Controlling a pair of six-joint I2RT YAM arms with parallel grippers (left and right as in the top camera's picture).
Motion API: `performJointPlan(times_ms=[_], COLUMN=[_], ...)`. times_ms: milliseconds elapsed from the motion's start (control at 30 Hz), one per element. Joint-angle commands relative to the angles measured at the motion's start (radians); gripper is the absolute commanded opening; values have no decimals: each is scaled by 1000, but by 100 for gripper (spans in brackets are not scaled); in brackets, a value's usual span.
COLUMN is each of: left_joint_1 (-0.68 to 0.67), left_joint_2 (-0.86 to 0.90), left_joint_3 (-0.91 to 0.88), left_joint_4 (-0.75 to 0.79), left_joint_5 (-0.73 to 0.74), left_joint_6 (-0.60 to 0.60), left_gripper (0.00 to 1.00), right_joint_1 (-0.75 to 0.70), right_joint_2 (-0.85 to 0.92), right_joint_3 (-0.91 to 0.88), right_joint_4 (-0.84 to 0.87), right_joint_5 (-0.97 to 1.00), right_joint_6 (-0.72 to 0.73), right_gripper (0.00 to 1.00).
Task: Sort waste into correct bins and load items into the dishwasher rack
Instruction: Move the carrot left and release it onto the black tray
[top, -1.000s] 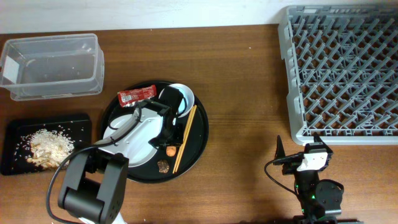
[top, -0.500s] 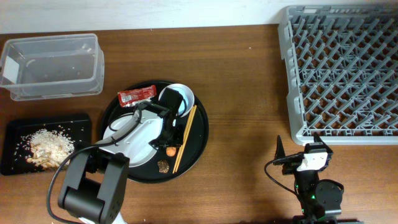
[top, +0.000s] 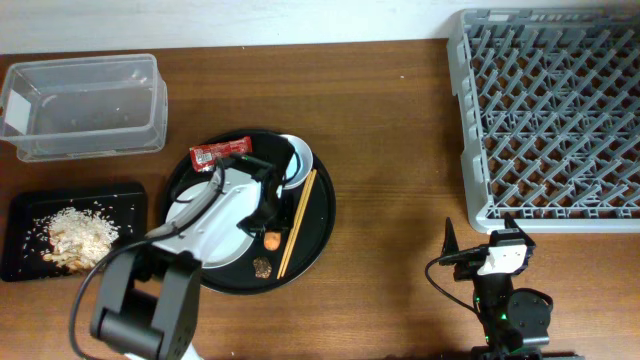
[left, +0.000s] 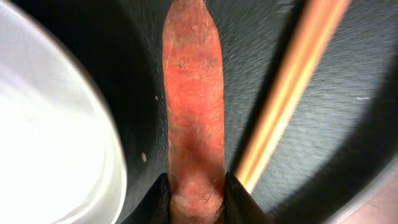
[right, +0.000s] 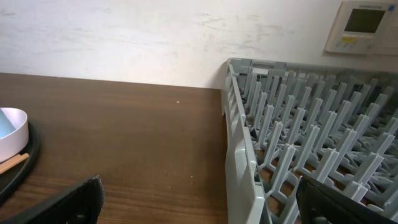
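Note:
The robot's left gripper will release the small orange carrot on the rice scraps in the shallow black tray (top: 86, 234).
A small orange carrot (left: 193, 93) lies on the round black tray (top: 315, 245), beside the white plate (left: 50, 124). My left gripper (left: 197, 183) is shut on the carrot's near end, a finger pressed to each side. From overhead the carrot (top: 272, 241) shows just below the left gripper (top: 268, 225). A red sachet (top: 218, 154), a brown lump (top: 262, 267) and a small white dish (top: 298, 160) with pale blue inside share the tray. The grey dishwasher rack (top: 550, 110) stands far right. My right gripper (right: 199, 208) is open and holds nothing, near the rack's front left corner.
A clear tub (top: 85, 105) sits at the back left. In front of it a shallow black tray (top: 20, 215) holds rice scraps (top: 75, 235). Two wooden sticks (top: 297, 220) lie on the round tray right of the carrot.
My left gripper's fingers have drawn in onto the carrot. The right arm has not moved.

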Motion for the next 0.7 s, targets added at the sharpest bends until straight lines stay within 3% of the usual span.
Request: performJointPlan(times_ms=[0,267,667], left_joint_1=[5,217,790], left_joint_2=[-106,-259,-251], left_joint_3=[103,236,236], left_joint_4=[-60,-143,-97], left_joint_5=[-5,-106,-109], left_joint_6=[5,3,-230], left_gripper=[12,13,13], right_joint_1=[6,6,6], right_joint_2=[-8,-8,-8], right_joint_3=[-9,-9,-9], right_joint_4=[-1,-1,-1], right_joint_5=[9,9,9], right_joint_6=[-2,-2,-2], right_gripper=[98,98,98])
